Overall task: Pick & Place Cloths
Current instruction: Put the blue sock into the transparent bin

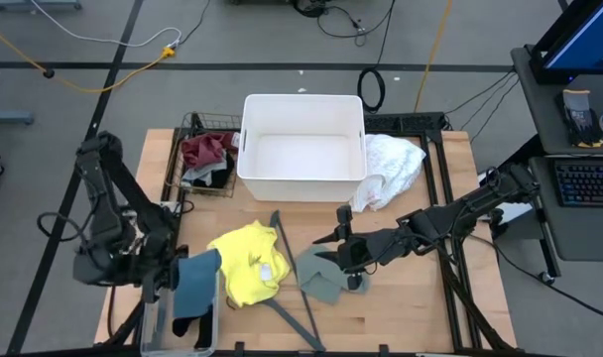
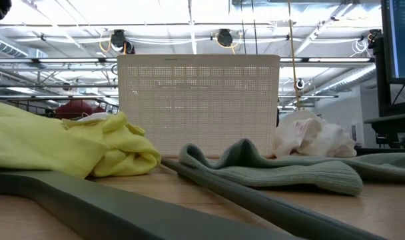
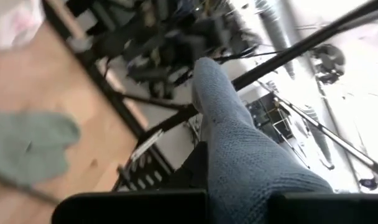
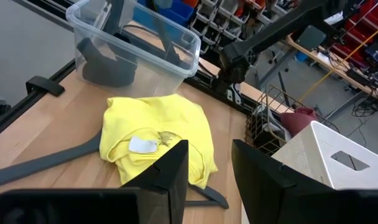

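Note:
My left gripper will let go of the teal cloth inside the clear plastic bin (image 1: 186,320), against the black cloth.
In the high view my left gripper (image 1: 168,278) stands at the table's near left corner, shut on the teal cloth (image 1: 197,281) over a clear plastic bin (image 1: 153,332). My right gripper (image 1: 323,250) is open and hovers above the sage green cloth (image 1: 319,278), which lies flat on the table; it does not show in the low view. The right wrist view looks between its fingers (image 4: 207,168) at the yellow cloth (image 4: 158,134), crumpled on the table across a dark grey hanger (image 4: 46,163). A white cloth (image 1: 391,167) lies on the table against the white bin's right side. My left gripper holds the teal cloth (image 3: 239,168) pinched between its two fingers (image 3: 133,208). The cloth runs out from between them as a bunched strip. In the high view it is still (image 4: 108,62) held up above the clear bin.
A white bin (image 1: 301,111) stands at the far middle. A wire basket (image 1: 195,124) left of it holds maroon (image 1: 207,149) and grey cloths. The hanger (image 1: 294,297) lies slanting between the yellow and sage cloths. Bare wood shows right of the sage cloth.

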You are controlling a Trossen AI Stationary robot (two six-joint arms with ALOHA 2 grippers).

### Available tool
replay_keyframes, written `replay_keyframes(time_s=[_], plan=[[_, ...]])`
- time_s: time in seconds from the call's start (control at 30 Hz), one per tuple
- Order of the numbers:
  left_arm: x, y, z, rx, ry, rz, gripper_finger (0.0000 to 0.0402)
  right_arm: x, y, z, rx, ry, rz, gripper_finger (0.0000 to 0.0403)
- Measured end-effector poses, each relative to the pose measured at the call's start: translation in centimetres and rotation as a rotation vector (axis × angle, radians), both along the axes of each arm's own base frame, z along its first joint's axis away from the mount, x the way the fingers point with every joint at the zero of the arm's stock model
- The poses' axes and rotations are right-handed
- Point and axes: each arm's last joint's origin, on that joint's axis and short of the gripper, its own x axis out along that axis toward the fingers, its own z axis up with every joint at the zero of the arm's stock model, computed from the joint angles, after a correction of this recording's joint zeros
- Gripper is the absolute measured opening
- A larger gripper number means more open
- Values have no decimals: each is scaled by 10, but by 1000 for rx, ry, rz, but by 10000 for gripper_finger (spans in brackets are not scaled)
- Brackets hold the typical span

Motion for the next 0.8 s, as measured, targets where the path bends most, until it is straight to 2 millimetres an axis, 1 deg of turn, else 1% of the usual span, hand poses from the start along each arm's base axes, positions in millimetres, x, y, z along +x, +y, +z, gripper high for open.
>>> replay_keyframes(time_s=[0.1, 0.2, 0.3, 0.37, 0.47, 0.53, 0.6, 0.7, 0.8], plan=[[-2, 0, -11, -81, 66, -9, 0, 0, 0, 1, 3, -6, 0, 114], [-3, 0, -21, -184, 146, -55, 0, 0, 0, 1, 2, -6, 0, 114], [-5, 1, -34, -295, 278, -122, 0, 0, 0, 1, 2, -6, 0, 114], [-7, 2, -43, -380, 408, -163, 0, 0, 0, 1, 2, -6, 0, 114], [-14, 3, -58, -490, 661, -220, 0, 0, 0, 1, 2, -6, 0, 114], [-18, 5, -64, -551, 824, -243, 0, 0, 0, 1, 2, -6, 0, 114], [-22, 5, -68, -585, 947, -265, 0, 0, 0, 1, 2, -6, 0, 114], [-26, 5, -71, -612, 1050, -276, 0, 0, 0, 1, 2, -6, 0, 114], [-24, 8, -72, -606, 1064, -252, 0, 0, 0, 1, 2, -6, 0, 114]])
